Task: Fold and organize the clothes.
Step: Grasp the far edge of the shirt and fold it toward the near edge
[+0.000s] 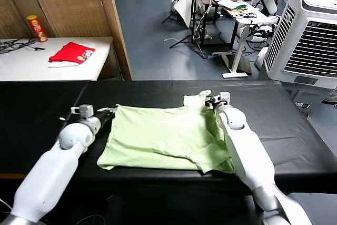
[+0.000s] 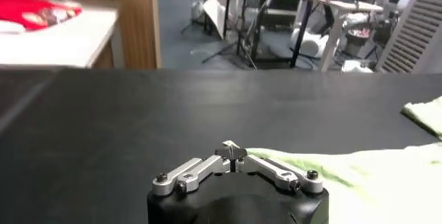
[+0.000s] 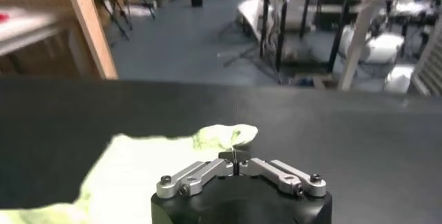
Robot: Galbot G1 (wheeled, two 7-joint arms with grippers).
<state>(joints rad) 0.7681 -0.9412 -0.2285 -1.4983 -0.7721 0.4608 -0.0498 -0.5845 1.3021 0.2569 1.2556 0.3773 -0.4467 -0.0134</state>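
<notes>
Next, my right gripper lets go of the T-shirt's far sleeve corner about halfway down the shirt's folded-over side edge (image 1: 227,143).
The clothes are one pale green T-shirt (image 1: 163,135), lying spread and wrinkled on the black table (image 1: 42,109), with its right side folded over. My left gripper (image 1: 109,112) is at the shirt's far left corner. In the left wrist view the left gripper (image 2: 231,152) is shut, and the T-shirt's edge (image 2: 373,170) runs right into the fingertips. My right gripper (image 1: 210,102) is at the far right corner by the sleeve. In the right wrist view the right gripper (image 3: 235,155) is shut with a thin sliver of T-shirt (image 3: 138,170) caught between the fingers.
A red garment (image 1: 71,52) and a chips can (image 1: 37,28) sit on a white table at the back left, in front of a wooden partition (image 1: 113,25). A white air cooler (image 1: 310,35) stands at the back right. Bare black tabletop flanks the shirt.
</notes>
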